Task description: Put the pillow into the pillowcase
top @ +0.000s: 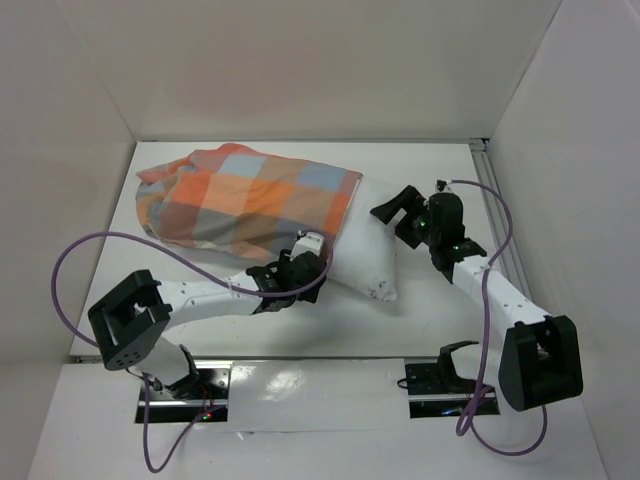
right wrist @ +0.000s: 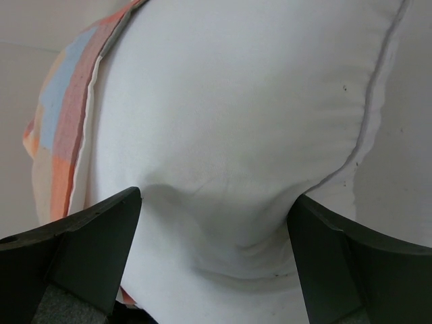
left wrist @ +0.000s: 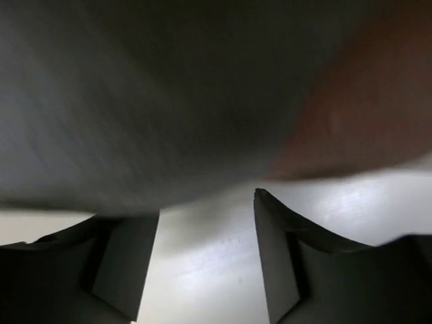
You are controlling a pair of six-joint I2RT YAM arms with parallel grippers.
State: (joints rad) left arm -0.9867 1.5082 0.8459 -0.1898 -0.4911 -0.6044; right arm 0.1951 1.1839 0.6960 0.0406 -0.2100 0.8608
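Observation:
I will close my right gripper next at the near corner (top: pixel 386 284) of the white pillow's bare end.
The checked orange, grey-blue and cream pillowcase (top: pixel 240 200) lies at the back left of the table, with the white pillow (top: pixel 365 250) partly inside it. The pillow's bare right end sticks out toward the right. My left gripper (top: pixel 305 268) is low at the near edge where the case's mouth meets the pillow. In the left wrist view that gripper (left wrist: pixel 207 202) is open, with blurred cloth (left wrist: pixel 202 101) above its tips and bare table between them. My right gripper (top: pixel 400 212) is at the pillow's far right end. It (right wrist: pixel 217 196) stands wide open around a dented bulge of pillow (right wrist: pixel 236 121).
White walls enclose the table on three sides. A metal rail (top: pixel 497 210) runs along the right edge. Purple cables (top: pixel 75 250) loop off both arms. Bare table (top: pixel 200 275) lies in front of the pillowcase.

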